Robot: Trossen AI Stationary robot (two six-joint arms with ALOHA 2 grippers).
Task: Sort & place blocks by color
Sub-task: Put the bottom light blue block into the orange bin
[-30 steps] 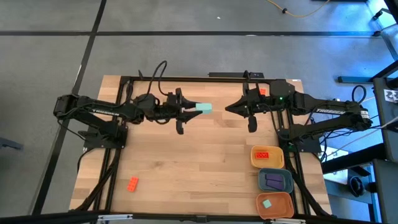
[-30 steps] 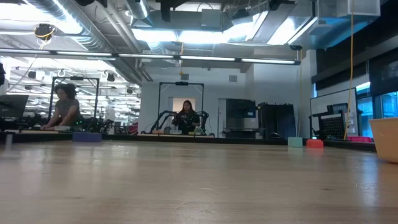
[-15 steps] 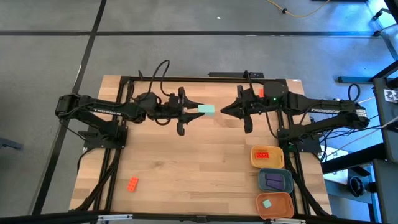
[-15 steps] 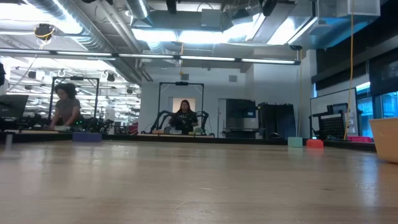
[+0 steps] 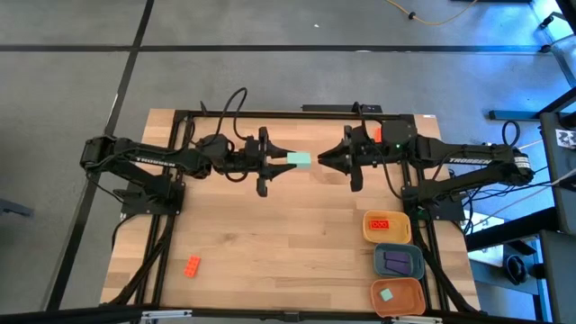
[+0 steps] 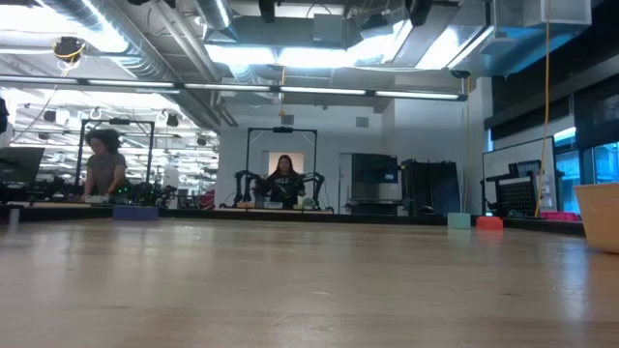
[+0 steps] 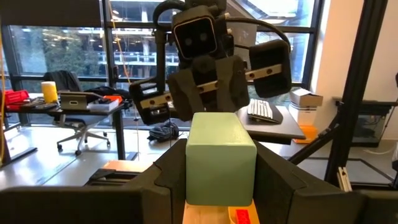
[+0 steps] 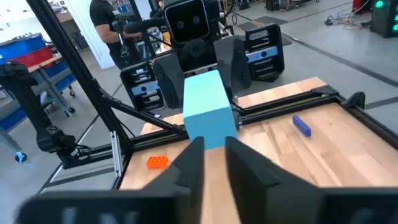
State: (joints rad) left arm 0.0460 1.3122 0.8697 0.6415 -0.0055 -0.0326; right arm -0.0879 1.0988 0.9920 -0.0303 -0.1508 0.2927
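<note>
I will open my right gripper wider, as its finger gap is narrower than the teal-green block, and take the block's loose end (image 5: 308, 158) from my left gripper.
A teal-green block (image 5: 300, 159) hangs in the air over the table's far middle, with my left gripper (image 5: 281, 159) shut on it and pointing level toward the table's right. My right gripper (image 5: 321, 160) faces it from the right. Its fingers (image 8: 194, 155) are open by a narrow gap, right at the block's free end (image 8: 210, 124). An orange-red block (image 5: 192, 265) lies flat on the table near the front left. In the right wrist view a small blue bar (image 8: 301, 126) lies on the wood. My left gripper pinches the block's two opposite sides (image 7: 189, 174) between its two fingers (image 7: 171, 180). The fingers come level from the table's left. The block sticks out past the fingertips toward my right gripper, level and clear of the table. My right gripper: I cannot tell whether its fingertips touch the block's free end.
Three rounded trays stand in a row at the front right: a yellow tray (image 5: 367, 227) with a red block, a blue-grey tray (image 5: 419, 261) with purple blocks, an orange tray (image 5: 407, 301) with a teal block. A black frame (image 5: 270, 112) runs along the table's far edge.
My right gripper has moved toward the table's left, opening near the free end of the teal block held by my left gripper. The block stays in the air in about the same place.
</note>
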